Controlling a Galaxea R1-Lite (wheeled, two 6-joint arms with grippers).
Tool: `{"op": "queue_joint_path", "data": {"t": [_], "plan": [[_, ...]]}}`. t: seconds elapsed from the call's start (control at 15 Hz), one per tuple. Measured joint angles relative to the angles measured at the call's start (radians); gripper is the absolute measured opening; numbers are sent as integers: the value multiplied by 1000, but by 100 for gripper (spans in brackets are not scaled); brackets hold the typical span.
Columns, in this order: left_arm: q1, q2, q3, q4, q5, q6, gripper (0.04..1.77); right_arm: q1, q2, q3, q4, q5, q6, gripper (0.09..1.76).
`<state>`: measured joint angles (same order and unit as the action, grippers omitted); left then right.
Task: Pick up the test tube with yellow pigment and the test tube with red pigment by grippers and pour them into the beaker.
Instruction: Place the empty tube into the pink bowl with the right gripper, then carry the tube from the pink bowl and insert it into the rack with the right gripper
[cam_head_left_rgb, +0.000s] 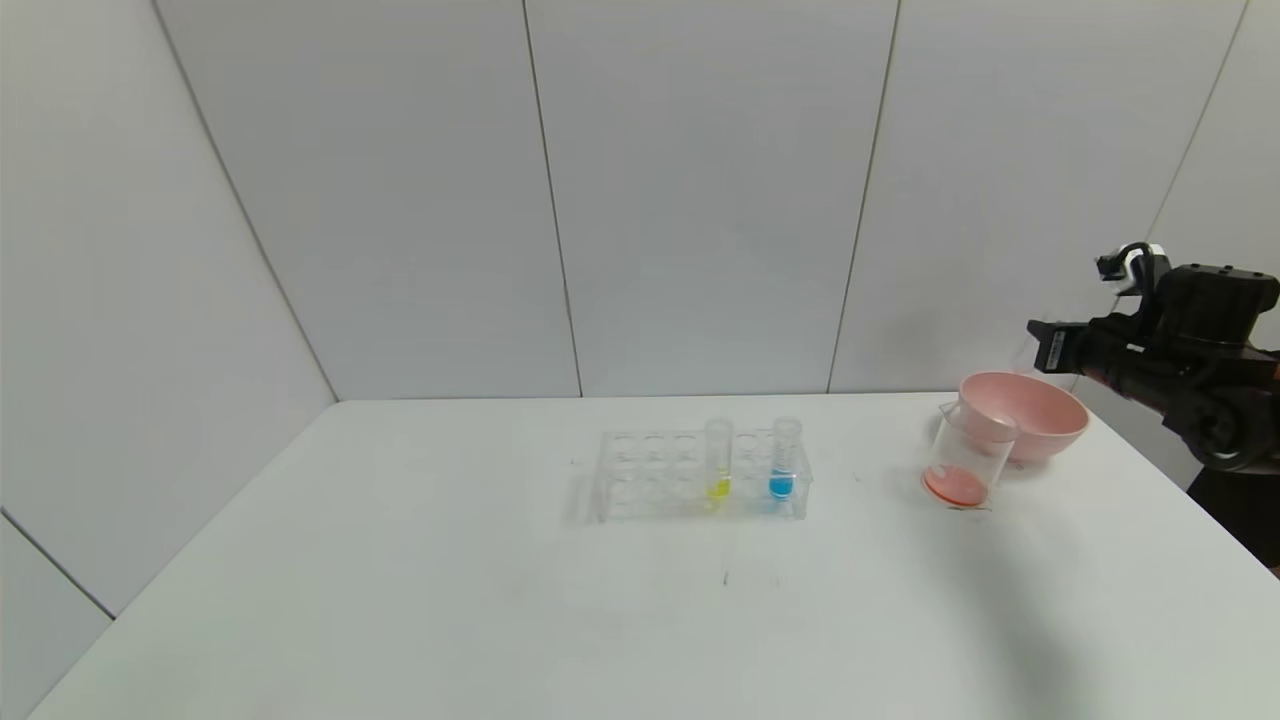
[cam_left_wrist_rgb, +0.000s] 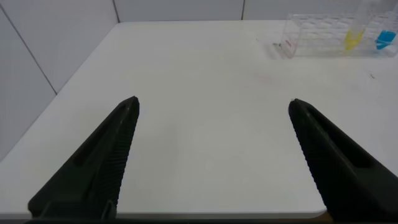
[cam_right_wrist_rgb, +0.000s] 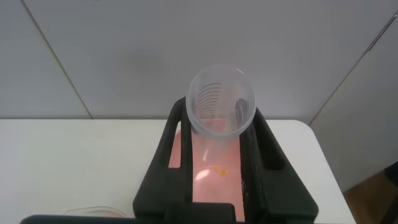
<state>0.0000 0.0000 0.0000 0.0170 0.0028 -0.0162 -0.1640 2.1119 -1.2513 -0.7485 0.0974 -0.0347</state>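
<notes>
My right gripper needs to let go of the empty test tube inside the pink bowl (cam_head_left_rgb: 1027, 415) (cam_right_wrist_rgb: 214, 173) behind the beaker.
My right gripper (cam_head_left_rgb: 1045, 350) hangs above the pink bowl at the table's far right. It is shut on the test tube with red pigment (cam_right_wrist_rgb: 221, 102), which is tilted and holds only a few orange drops. The beaker (cam_head_left_rgb: 965, 455) stands just in front of the bowl with orange-red liquid at its bottom. The test tube with yellow pigment (cam_head_left_rgb: 718, 460) stands upright in the clear rack (cam_head_left_rgb: 640, 480) at the table's middle; it also shows in the left wrist view (cam_left_wrist_rgb: 354, 37). My left gripper (cam_left_wrist_rgb: 214, 106) is open and empty over the table's near left part, out of the head view.
The pink bowl (cam_head_left_rgb: 1040, 415) sits near the table's right back edge, under my right gripper (cam_right_wrist_rgb: 219, 112). A tube with blue liquid (cam_head_left_rgb: 784, 458) stands in the rack to the right of the yellow one. Grey wall panels close the back.
</notes>
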Motion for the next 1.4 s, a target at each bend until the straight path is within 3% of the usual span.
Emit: {"op": "queue_joint_path", "data": {"t": [0.93,1.2,1.4], "plan": [[0,0,0,0,0,0,172,-35,76,24,-21,4,1,50],[0,0,0,0,0,0,172,-36,76,28,-33,7,3,94],[0,0,0,0,0,0,172,-36,74,37,-36,11,3,119]]}}
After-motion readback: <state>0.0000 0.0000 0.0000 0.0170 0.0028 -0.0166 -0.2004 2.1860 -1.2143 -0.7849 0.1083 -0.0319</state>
